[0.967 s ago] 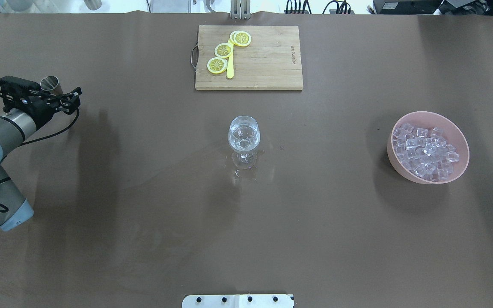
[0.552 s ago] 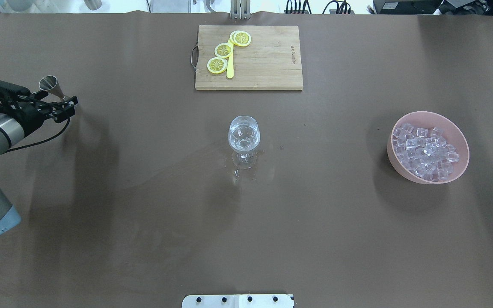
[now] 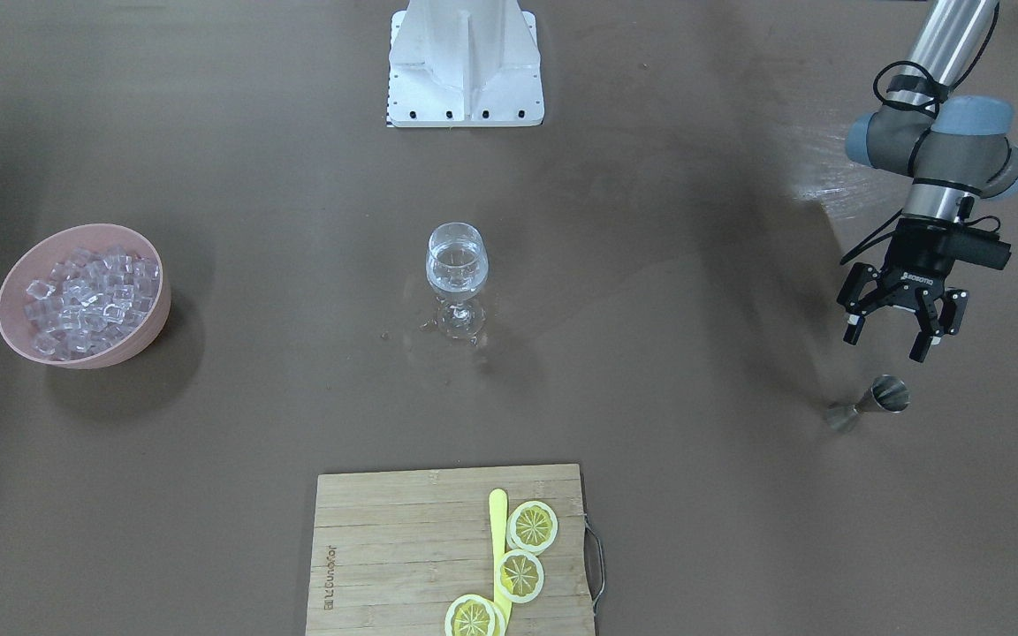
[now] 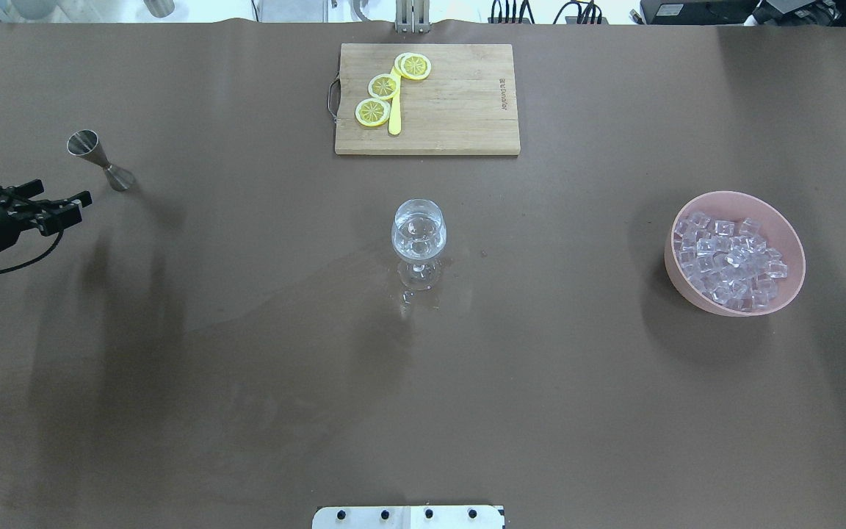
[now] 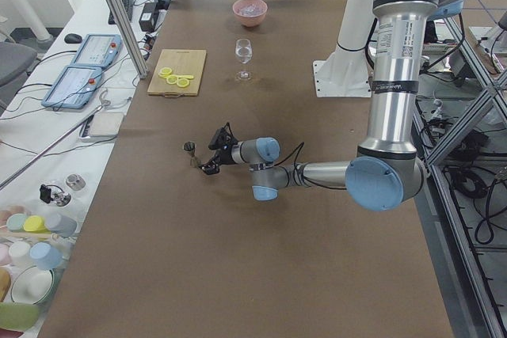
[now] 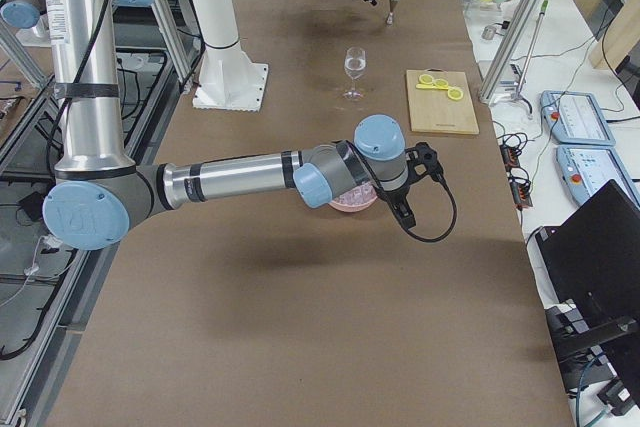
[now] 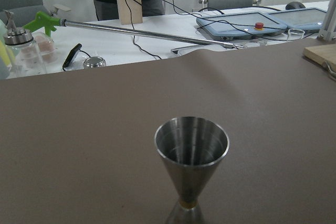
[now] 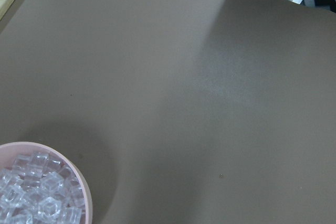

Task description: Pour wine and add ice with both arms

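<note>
Next, my right gripper takes an ice cube from the middle of the ice [image 3: 83, 291] [image 8: 23, 203] in the pink bowl.
A wine glass [image 4: 418, 231] holding a little clear wine [image 3: 456, 261] stands mid-table. A pink bowl [image 4: 790, 283] full of ice cubes [image 4: 728, 257] sits to the robot's right, and its ice also shows in the right wrist view [image 8: 37, 195]. A steel jigger [image 4: 100, 160] stands upright and free on the table at the left. My left gripper [image 3: 887, 343] is open and empty, a short way back from the jigger [image 7: 191, 153]. My right gripper [image 6: 405, 213] hangs to the right of the bowl, and it is open.
A wooden cutting board [image 4: 460, 103] with lemon slices [image 4: 384, 87] and a yellow knife lies at the far edge. Water drops [image 4: 416, 297] lie around the glass foot. The white base block [image 3: 465, 66] stands on the robot's side.
My left gripper has let go of the jigger and drawn back toward the robot and the left edge. The jigger now stands alone on the table.
</note>
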Robot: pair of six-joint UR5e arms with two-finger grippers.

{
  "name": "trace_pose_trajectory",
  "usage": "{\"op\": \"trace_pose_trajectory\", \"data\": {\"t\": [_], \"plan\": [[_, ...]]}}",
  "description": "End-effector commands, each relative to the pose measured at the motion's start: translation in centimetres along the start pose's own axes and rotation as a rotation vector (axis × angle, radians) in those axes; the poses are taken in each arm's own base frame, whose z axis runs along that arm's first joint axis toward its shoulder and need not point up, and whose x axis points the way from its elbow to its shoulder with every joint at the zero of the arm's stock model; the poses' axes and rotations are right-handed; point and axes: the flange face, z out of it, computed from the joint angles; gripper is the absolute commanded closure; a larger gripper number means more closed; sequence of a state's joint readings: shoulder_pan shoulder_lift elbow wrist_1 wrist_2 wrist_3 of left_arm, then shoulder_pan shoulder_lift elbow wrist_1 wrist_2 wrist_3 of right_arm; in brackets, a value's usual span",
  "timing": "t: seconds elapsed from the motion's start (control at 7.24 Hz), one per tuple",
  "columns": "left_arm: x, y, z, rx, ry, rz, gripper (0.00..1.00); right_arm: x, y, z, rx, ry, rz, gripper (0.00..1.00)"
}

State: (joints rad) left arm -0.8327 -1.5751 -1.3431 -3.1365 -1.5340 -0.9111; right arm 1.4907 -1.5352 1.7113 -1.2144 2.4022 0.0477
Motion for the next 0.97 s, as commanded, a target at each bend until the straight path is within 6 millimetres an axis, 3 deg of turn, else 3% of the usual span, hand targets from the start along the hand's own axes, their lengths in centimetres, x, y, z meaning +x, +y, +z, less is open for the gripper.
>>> {"op": "trace_pose_trajectory", "data": {"t": [0.0,0.14,0.28,0.41,0.55,0.83], "plan": [[-5.8,-6.4,-2.8,-0.171,0.017,-0.135,0.01,-0.7,-0.1,1.6,-0.024,0.02,-0.018,0.0],[-8.5,-12.3,-3.8,-0.257,0.007,-0.212,0.01,-1.0,0.3,2.3,-0.038,0.017,-0.022,0.0],[-10.0,-17.2,-4.3,-0.359,0.01,-0.283,0.01,-2.0,0.2,3.5,-0.058,0.004,-0.019,0.0],[-10.4,-19.5,-4.2,-0.416,-0.012,-0.241,0.01,-4.0,-0.4,4.8,-0.073,-0.001,0.072,0.0],[-9.5,-21.3,-3.3,-0.468,-0.045,-0.222,0.01,-7.0,-0.9,5.7,-0.08,-0.001,0.119,0.0],[-8.5,-22.4,-2.5,-0.557,-0.133,-0.304,0.01,-13.2,-0.5,8.8,-0.138,-0.039,0.203,0.0]]}}
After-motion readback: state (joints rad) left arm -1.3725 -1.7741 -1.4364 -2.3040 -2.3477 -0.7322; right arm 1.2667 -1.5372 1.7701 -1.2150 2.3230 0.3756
